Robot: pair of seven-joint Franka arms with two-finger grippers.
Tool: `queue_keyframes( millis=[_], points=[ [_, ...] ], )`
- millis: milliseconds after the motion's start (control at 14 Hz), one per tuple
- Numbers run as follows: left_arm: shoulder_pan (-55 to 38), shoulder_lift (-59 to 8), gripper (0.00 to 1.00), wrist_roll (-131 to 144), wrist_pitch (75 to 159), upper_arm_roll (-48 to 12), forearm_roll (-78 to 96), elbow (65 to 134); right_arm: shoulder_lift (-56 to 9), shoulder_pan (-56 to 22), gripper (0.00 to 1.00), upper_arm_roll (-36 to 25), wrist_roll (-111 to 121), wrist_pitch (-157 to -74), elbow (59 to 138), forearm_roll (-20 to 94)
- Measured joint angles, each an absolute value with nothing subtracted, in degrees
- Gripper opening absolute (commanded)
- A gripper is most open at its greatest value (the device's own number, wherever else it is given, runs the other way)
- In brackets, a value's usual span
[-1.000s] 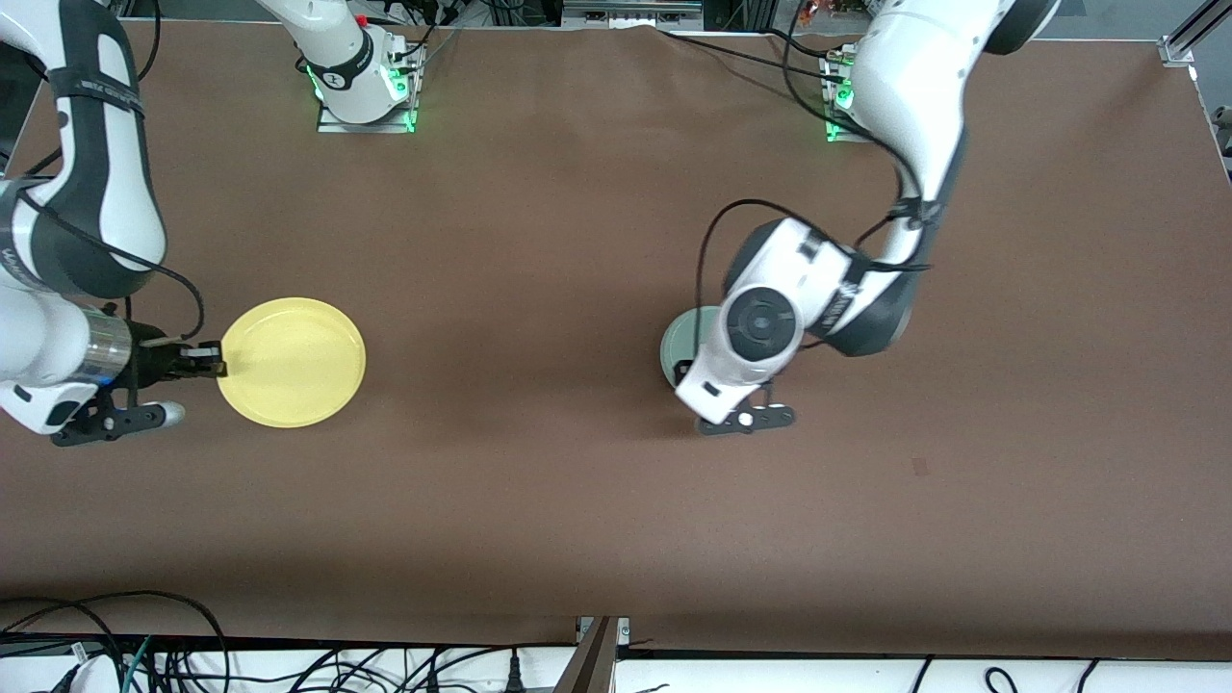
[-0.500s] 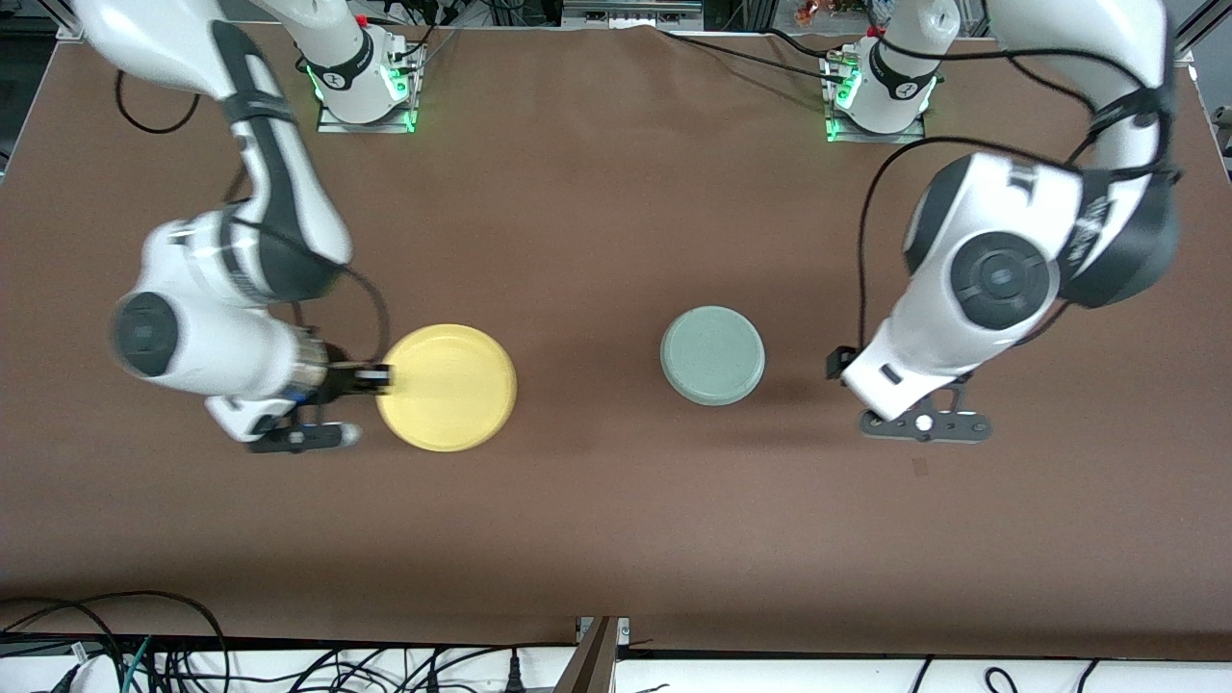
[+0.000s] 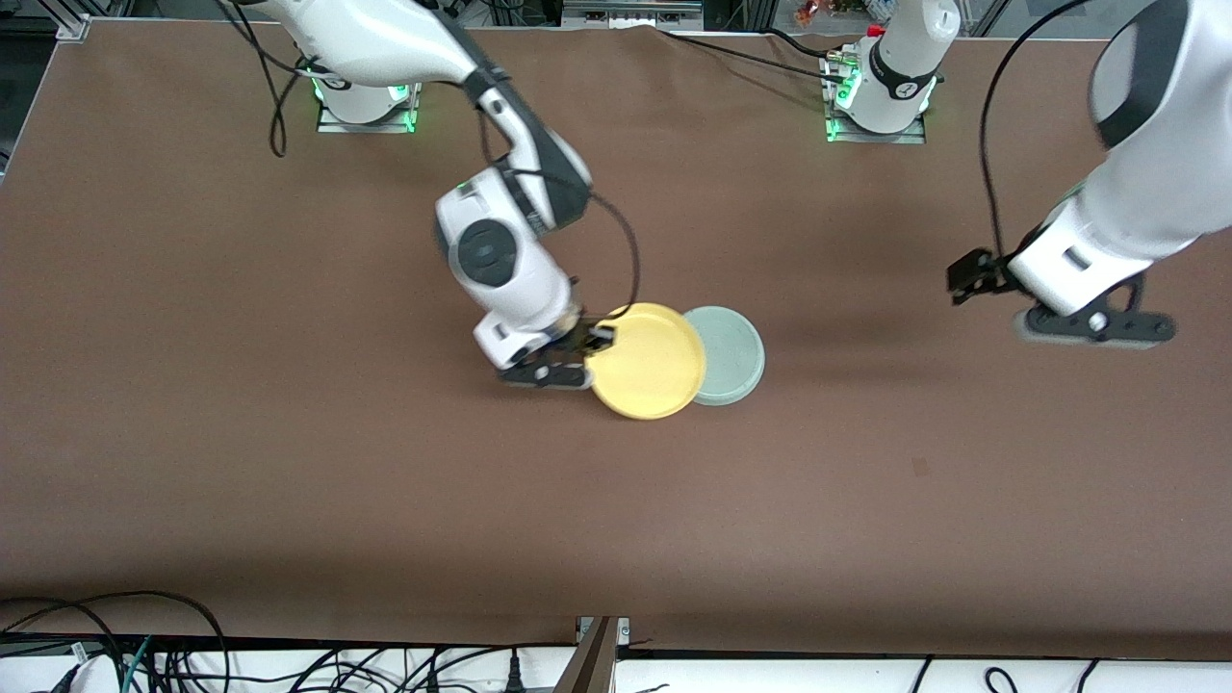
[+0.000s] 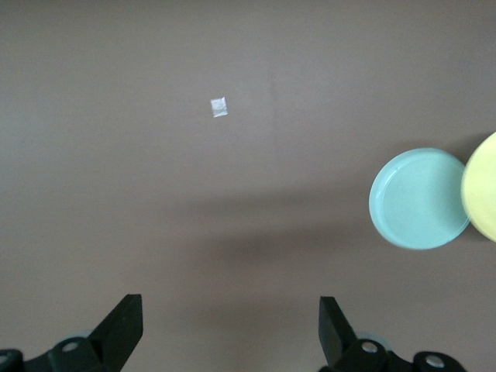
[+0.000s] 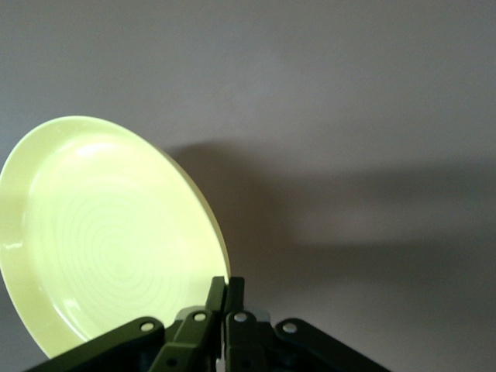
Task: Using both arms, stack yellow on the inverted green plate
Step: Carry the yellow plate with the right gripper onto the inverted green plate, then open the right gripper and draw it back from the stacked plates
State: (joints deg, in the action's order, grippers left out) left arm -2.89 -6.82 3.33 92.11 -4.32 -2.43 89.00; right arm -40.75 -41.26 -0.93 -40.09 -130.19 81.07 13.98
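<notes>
Next, my right gripper lets go of the yellow plate on the green plate's upturned bottom (image 3: 721,346), slightly toward the arm bases.
The yellow plate (image 3: 650,361) is held by its rim in my right gripper (image 3: 599,337), which is shut on it. It covers the edge of the green plate (image 3: 733,354) on the side toward the right arm's end. The green plate lies right side up on the table's middle. The right wrist view shows the fingers (image 5: 226,283) pinching the yellow plate's rim (image 5: 101,232). My left gripper (image 3: 965,277) is open and empty, up over bare table toward the left arm's end. Its wrist view shows the open gripper (image 4: 229,306), the green plate (image 4: 418,198) and a sliver of yellow plate (image 4: 484,194).
The brown table (image 3: 289,462) carries a small pale mark (image 4: 219,108), also seen in the front view (image 3: 920,467), nearer the camera than the left gripper. Arm bases (image 3: 366,96) (image 3: 881,96) stand at the top. Cables (image 3: 144,654) hang along the table's front edge.
My right arm has carried the yellow plate from its own end of the table to the green plate. My left arm has drawn away from the green plate toward its own end.
</notes>
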Motion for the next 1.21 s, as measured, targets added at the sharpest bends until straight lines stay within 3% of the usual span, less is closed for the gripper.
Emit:
queue_keyframes(
  millis=[429,786,857,929,1000,1214],
  points=[
    [-3.17,-1.70,1.00,1.32,94.30,3.49,0.87,92.32,-45.08,-49.36,0.00,-1.08,-49.55,-138.27,81.09,13.99],
    [-0.91,1.07,1.00,1.07,95.42,-0.49,-1.51,96.81,-46.85,-49.43,0.00,-1.64,-49.66,-141.97,81.09,13.99],
    [-0.64,1.31,1.00,1.07,95.43,-0.90,-2.12,96.94,-47.48,-49.48,0.07,-1.64,-49.68,-143.18,81.09,13.99],
    [-0.50,1.42,1.00,1.07,95.45,-1.04,-2.29,97.04,-48.12,-49.52,0.68,-1.63,-49.70,-144.34,81.09,13.99],
    [-0.41,1.45,1.00,1.07,95.49,-1.07,-2.32,97.11,-48.63,-49.53,1.00,-1.64,-49.72,-145.22,81.09,13.99],
    [-0.23,1.46,1.00,1.07,95.52,-1.22,-2.35,97.19,-48.74,-49.48,1.00,-1.94,-50.22,-145.78,80.56,13.99]
  ],
)
